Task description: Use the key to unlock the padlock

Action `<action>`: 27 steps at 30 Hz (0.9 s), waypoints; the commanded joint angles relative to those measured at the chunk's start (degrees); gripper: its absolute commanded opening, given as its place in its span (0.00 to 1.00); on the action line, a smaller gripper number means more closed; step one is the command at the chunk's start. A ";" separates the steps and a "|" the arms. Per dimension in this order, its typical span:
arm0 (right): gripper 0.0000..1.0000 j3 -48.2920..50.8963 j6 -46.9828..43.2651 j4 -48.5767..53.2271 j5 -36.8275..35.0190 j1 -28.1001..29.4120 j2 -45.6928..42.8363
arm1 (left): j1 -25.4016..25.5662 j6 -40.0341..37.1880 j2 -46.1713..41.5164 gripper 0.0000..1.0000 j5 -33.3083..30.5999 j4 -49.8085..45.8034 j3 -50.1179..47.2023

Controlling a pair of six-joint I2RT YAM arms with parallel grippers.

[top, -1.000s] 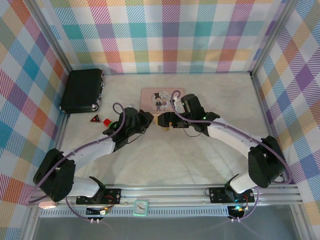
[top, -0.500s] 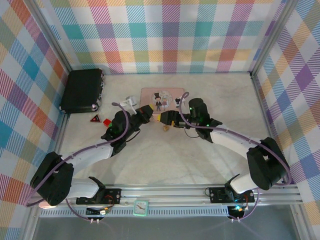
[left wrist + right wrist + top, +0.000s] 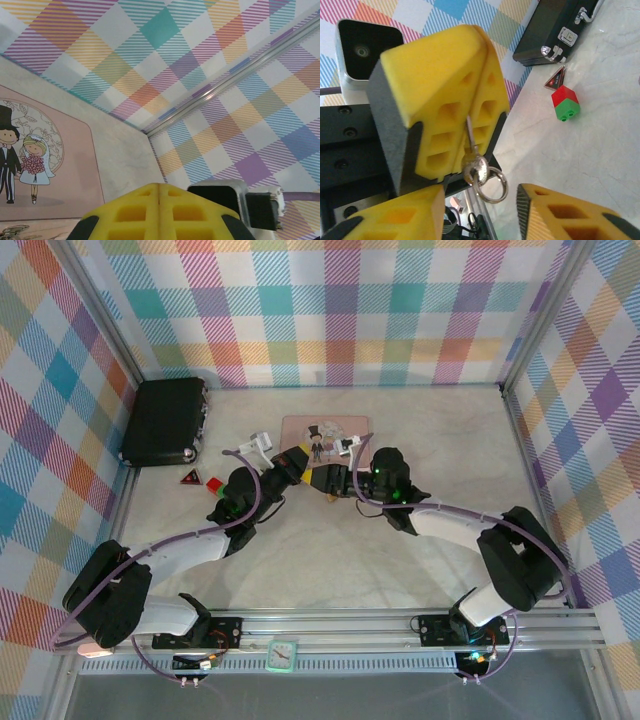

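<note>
The key's blade, which the padlock needs, is covered by my left gripper, so next my right gripper takes the round head [image 3: 475, 166] before my left gripper opens and frees the blade.
The key [image 3: 470, 137] is a thin silver blade with a round head and a ring [image 3: 491, 184] hanging from it. My left gripper [image 3: 470, 100] is shut on the blade, its yellow fingers [image 3: 159, 210] pressed together. My right gripper [image 3: 479, 200] is open just below, one finger either side of the hanging ring without touching it. From above, the left gripper [image 3: 298, 462] and right gripper [image 3: 326, 480] meet tip to tip in front of the pink tin [image 3: 325, 428]. The padlock is hidden.
A black case [image 3: 165, 422] lies at the back left. A red and green brick [image 3: 214, 483] and a red triangle [image 3: 190, 477] sit in front of it, left of my left arm. The pink tin [image 3: 45, 165] lies just behind the grippers.
My left gripper has risen. The right gripper has slid left until the two meet. The small yellowish piece on the table below them still shows.
</note>
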State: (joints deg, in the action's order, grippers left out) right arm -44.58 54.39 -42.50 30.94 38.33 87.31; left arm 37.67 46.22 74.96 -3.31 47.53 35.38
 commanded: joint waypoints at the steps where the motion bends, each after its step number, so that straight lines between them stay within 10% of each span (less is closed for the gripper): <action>1: 0.35 -0.27 -0.11 -4.42 0.44 -0.01 0.01 | 1.04 1.05 0.43 0.00 -1.36 3.97 -0.67; 14: 0.28 0.23 -4.10 0.11 -1.65 -0.93 -3.45 | 2.50 3.69 -0.81 0.00 -1.48 2.24 -1.45; 20: 0.01 -0.32 -6.87 2.65 -0.46 -1.58 -4.48 | 2.67 5.81 -2.01 0.03 -1.66 2.19 -1.58; 24: 0.00 -0.12 -13.15 9.99 -1.96 -1.83 -6.86 | 2.11 4.98 -4.70 0.62 -1.37 -3.58 0.42; 27: 0.00 -0.55 -18.86 15.08 -0.55 -2.83 -8.78 | 0.10 3.90 -6.58 0.76 1.68 -9.14 2.55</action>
State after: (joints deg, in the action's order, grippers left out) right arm -44.58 42.85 -32.93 29.50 36.42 81.01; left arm 38.96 51.29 71.00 -4.03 42.52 34.94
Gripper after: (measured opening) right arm 0.049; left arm 0.741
